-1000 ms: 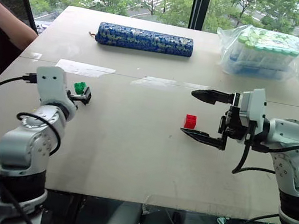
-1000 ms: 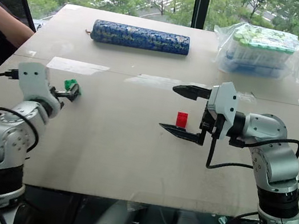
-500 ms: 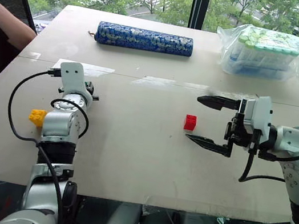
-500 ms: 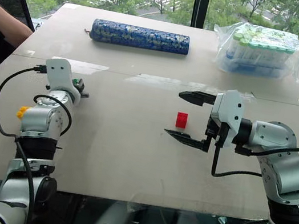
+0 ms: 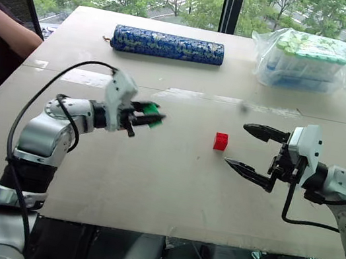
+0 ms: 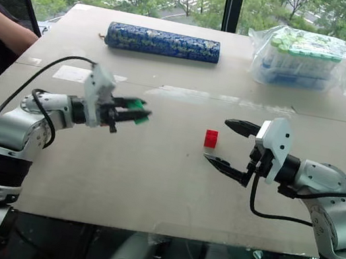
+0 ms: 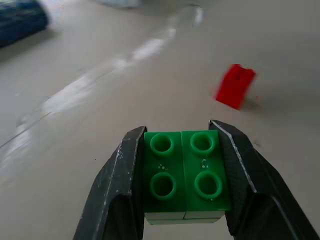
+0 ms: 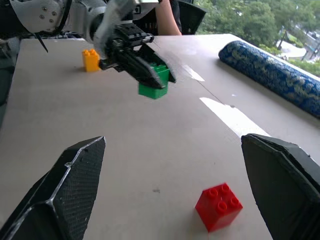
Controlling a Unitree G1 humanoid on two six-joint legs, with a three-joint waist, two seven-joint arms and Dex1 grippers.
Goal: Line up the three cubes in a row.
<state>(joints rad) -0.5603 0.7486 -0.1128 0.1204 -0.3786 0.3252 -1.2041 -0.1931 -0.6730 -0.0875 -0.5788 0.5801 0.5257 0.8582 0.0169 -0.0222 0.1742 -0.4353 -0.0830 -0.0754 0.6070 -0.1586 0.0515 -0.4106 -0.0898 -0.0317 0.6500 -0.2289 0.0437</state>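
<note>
The robot's left gripper needs to release the green cube on the table [image 5: 181, 139] beside the red cube, leaving a small gap toward the robot's left arm.
My left gripper [image 5: 155, 116] is shut on the green cube [image 6: 137, 110] and holds it well above the table, left of centre. Its wrist view shows the studded green cube [image 7: 182, 180] pinched between both fingers. The red cube [image 5: 221, 141] sits on the table in the middle. To its right, my right gripper [image 5: 238, 146] hovers wide open with nothing in it, its fingertips just short of the red cube. The yellow cube [image 8: 91, 59] rests on the table beyond my left arm, seen in the right wrist view.
A blue patterned roll [image 5: 167, 45] lies across the far side of the table. A clear plastic bag of containers [image 5: 309, 61] stands at the far right. A person's arm [image 5: 7, 23] rests by the table's far left edge.
My left gripper closed on the green cube and swung it from the table's left side toward the middle. My right gripper drew back to the right and slightly down, staying open.
</note>
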